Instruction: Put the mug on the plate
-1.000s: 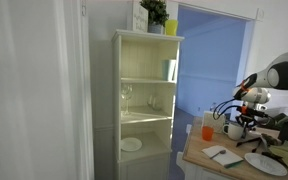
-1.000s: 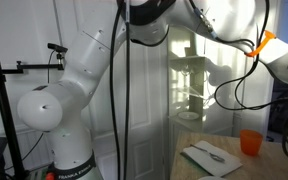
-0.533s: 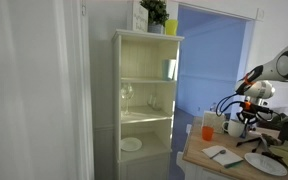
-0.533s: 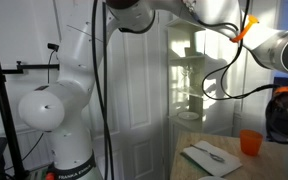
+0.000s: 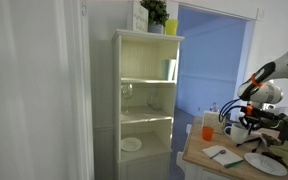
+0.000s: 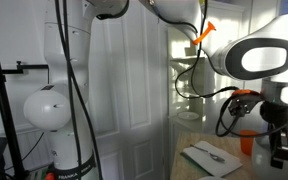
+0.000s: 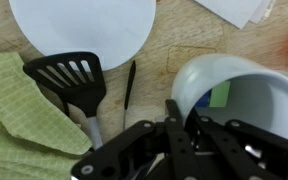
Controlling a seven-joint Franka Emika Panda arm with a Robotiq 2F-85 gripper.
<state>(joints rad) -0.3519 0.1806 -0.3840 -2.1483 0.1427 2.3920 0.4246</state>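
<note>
Next, my gripper lets go of the white mug on the middle of the white plate [image 5: 265, 162] [image 7: 93, 10], near the front edge of the table.
The white mug [image 7: 239, 95] fills the right of the wrist view, with its open mouth towards the camera. My gripper [image 7: 184, 128] is closed on its near rim, one finger outside and one inside. The white plate [image 7: 84, 28] lies on the wooden table beyond the mug, apart from it. In an exterior view the gripper [image 5: 248, 120] hangs low over the table at the mug [image 5: 235, 128], and the plate [image 5: 266, 162] lies nearer the front edge. In an exterior view the gripper [image 6: 281, 150] is at the far right.
A black spatula [image 7: 72, 78] lies on a green cloth [image 7: 14, 115] beside the plate, and a thin black pen [image 7: 129, 85] lies next to it. An orange cup [image 5: 207, 131] and a sheet of paper [image 5: 224, 155] are on the table. A tall open shelf [image 5: 144, 100] stands nearby.
The arm has swung slightly up and across. The gripper has risen a little over the table at the mug, and now hides part of the orange cup in an exterior view.
</note>
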